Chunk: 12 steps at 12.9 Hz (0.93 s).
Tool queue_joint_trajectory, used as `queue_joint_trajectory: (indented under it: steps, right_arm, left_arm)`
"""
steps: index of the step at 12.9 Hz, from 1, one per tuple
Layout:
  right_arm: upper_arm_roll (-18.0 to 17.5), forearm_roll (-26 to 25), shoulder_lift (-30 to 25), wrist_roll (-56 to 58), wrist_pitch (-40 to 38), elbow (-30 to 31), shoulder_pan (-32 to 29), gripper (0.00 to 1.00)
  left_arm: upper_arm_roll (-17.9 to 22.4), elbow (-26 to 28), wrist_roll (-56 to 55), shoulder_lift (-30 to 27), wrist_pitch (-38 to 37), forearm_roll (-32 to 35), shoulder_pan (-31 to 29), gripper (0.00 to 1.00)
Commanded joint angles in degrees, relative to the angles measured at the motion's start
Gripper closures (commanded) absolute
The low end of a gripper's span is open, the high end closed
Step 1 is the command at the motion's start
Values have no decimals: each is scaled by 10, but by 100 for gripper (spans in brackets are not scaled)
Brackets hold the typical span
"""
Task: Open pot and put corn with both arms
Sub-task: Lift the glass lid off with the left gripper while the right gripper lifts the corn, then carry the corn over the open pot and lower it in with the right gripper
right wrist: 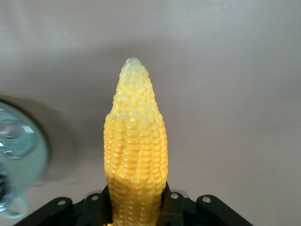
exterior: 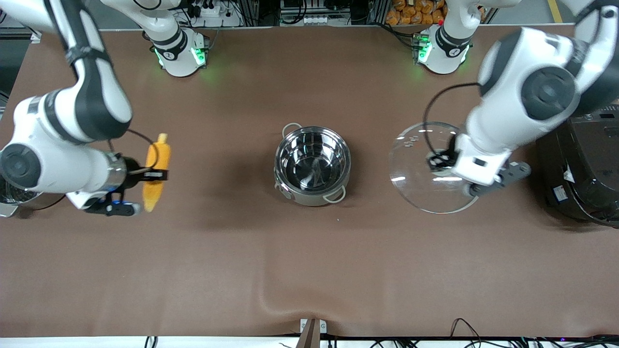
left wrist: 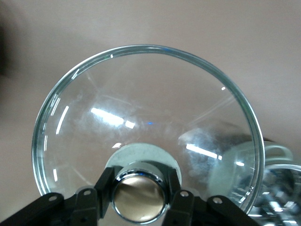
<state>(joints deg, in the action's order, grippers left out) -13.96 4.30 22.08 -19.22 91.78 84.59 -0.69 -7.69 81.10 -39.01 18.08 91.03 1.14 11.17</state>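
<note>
The yellow corn will be let go by my right gripper across the shiny bottom of the open steel pot [exterior: 311,166]. The corn is still held over the table.
The steel pot [exterior: 312,164] stands open in the middle of the table, its shiny inside bare. My left gripper [exterior: 437,162] is shut on the shiny steel knob [left wrist: 139,197] of the clear glass lid [exterior: 425,169] and holds the lid over the table between the pot and the black cooker. The lid [left wrist: 141,108] fills the left wrist view, with the pot's rim [left wrist: 282,183] at its edge. My right gripper [exterior: 154,175] is shut on the yellow corn [exterior: 157,166] and holds it over the table toward the right arm's end. The corn [right wrist: 135,150] shows between the gripper's fingers [right wrist: 173,207].
A large black cooker [exterior: 580,169] stands at the left arm's end of the table. A steel steamer pot [exterior: 9,198] sits at the right arm's end, partly hidden by the right arm; it is out of the right wrist view [right wrist: 19,155].
</note>
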Motion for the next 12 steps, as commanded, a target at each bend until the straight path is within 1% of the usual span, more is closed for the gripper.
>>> queue_joint_trajectory:
  steps: [1,2,4,6,8,9,10,11,12]
  right_arm:
    - [-46,4,-1,-100,-12,-19,15,100]
    - [-56,3,0,-136,-9,-19,24,100]
    - [-58,-2,5,-200,3,-19,68,100]
    - [-56,-3,9,-260,42,-19,110,100]
    - [-54,-6,29,-334,85,-19,155,100]
    - [-53,-6,39,-360,108,-19,174,100]
    - [-43,-7,52,-385,126,-20,197,100]
    - [-21,-8,66,-412,150,-21,234,100]
    - [18,-7,79,-435,177,-21,284,100]
  left_arm:
    - [-8,73,73,-37,2,-11,-55,100]
    - [-8,90,99,-38,6,-11,-78,100]
    - [-9,125,155,-39,33,-11,-125,100]
    - [-8,156,169,-42,64,-10,-133,100]
    - [-8,189,197,-44,108,-4,-145,100]
    - [-8,206,204,-49,119,-4,-151,100]
    - [-8,215,205,-52,128,-4,-151,100]
    - [-8,222,205,-52,136,-3,-151,100]
    - [-7,223,207,-51,142,-1,-152,100]
